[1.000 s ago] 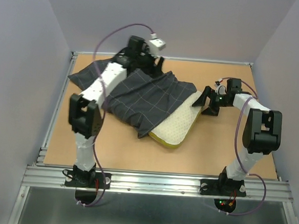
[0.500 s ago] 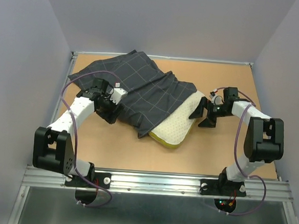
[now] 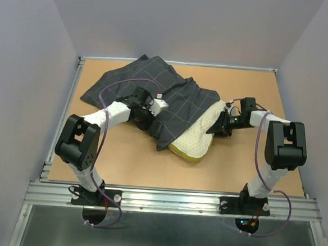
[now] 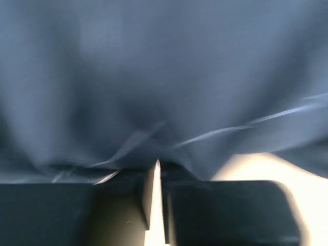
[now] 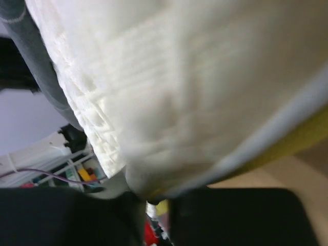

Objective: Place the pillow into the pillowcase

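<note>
The pillow's yellow edge shows beyond where my left gripper pinches the pillowcase, so it should take the pillowcase's near corner (image 3: 162,145) and pull it over the pillow.
The dark grey checked pillowcase (image 3: 155,91) lies spread across the back of the table, draped over most of the pillow (image 3: 195,139). Only the pillow's white quilted near-right part and its yellow edge show. My left gripper (image 3: 147,117) is at the pillowcase's near left edge. In the left wrist view its jaws (image 4: 158,169) are nearly together, with a fold of the pillowcase (image 4: 154,77) tented at their tips. My right gripper (image 3: 217,127) is at the pillow's right edge. The right wrist view shows it (image 5: 154,197) pinching the bunched pillow (image 5: 179,92) edge.
The brown table board (image 3: 251,163) is bounded by grey walls on three sides and a metal rail (image 3: 175,201) at the near edge. Both arm bases stand on that rail. A strip of pillowcase (image 5: 36,72) shows to the left of the pillow in the right wrist view.
My left arm came from the far side of the pillowcase to its near left edge and closed on it. My right gripper moved left onto the pillow's edge and closed. The pillowcase shifted slightly.
</note>
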You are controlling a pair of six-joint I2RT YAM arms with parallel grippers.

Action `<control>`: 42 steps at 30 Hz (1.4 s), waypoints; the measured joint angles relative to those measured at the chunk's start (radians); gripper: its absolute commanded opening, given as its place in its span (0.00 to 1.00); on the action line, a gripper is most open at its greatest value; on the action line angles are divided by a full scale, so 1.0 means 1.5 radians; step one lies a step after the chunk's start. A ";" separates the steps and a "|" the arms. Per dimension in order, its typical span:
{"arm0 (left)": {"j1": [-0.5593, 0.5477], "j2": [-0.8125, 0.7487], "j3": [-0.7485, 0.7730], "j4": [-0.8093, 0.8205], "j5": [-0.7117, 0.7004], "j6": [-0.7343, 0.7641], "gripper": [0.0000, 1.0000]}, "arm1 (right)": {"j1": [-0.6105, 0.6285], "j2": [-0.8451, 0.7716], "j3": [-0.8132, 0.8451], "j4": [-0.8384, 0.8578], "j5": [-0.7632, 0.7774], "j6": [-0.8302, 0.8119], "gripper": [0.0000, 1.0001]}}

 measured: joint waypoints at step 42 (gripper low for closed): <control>-0.196 0.126 0.232 -0.250 0.238 0.211 0.08 | 0.015 -0.087 -0.109 0.318 0.111 0.376 0.01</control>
